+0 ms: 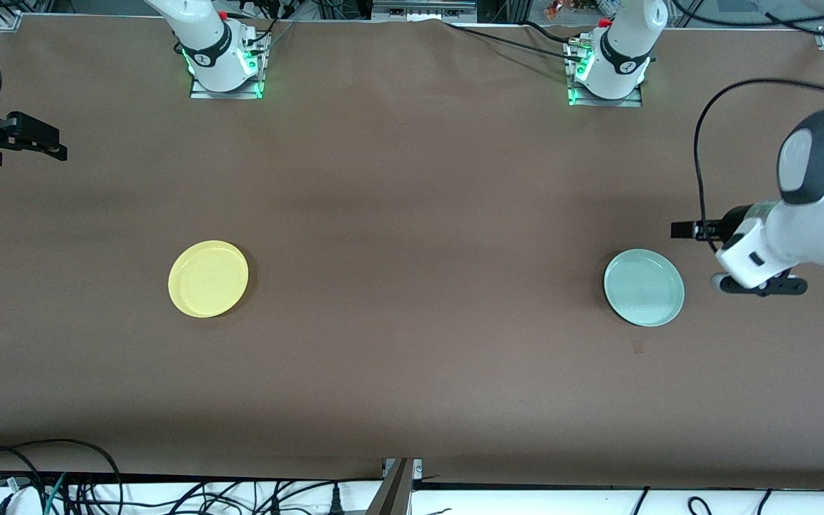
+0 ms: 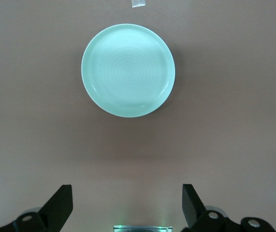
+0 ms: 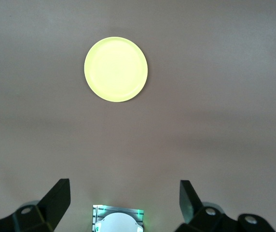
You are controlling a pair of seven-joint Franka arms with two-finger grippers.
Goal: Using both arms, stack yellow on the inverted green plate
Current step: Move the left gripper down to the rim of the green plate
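Observation:
My left gripper is next going to close on the rim of the green plate (image 1: 682, 287) (image 2: 82, 71), at the side that lies farthest from the yellow plate.
The yellow plate (image 1: 208, 279) lies flat on the brown table toward the right arm's end; it also shows in the right wrist view (image 3: 116, 69). The pale green plate (image 1: 644, 287) lies flat toward the left arm's end, hollow side up as far as I can see, and shows in the left wrist view (image 2: 128, 70). My left gripper (image 1: 762, 286) (image 2: 127, 205) hangs open and empty over bare table beside the green plate. My right gripper (image 1: 33, 139) (image 3: 123, 203) hangs open and empty high over the table's edge at the right arm's end, well away from the yellow plate.
The two arm bases (image 1: 226, 68) (image 1: 606, 71) stand along the table's back edge. A small tape mark (image 1: 637, 347) lies just nearer the front camera than the green plate. Cables (image 1: 83, 486) run below the table's front edge.

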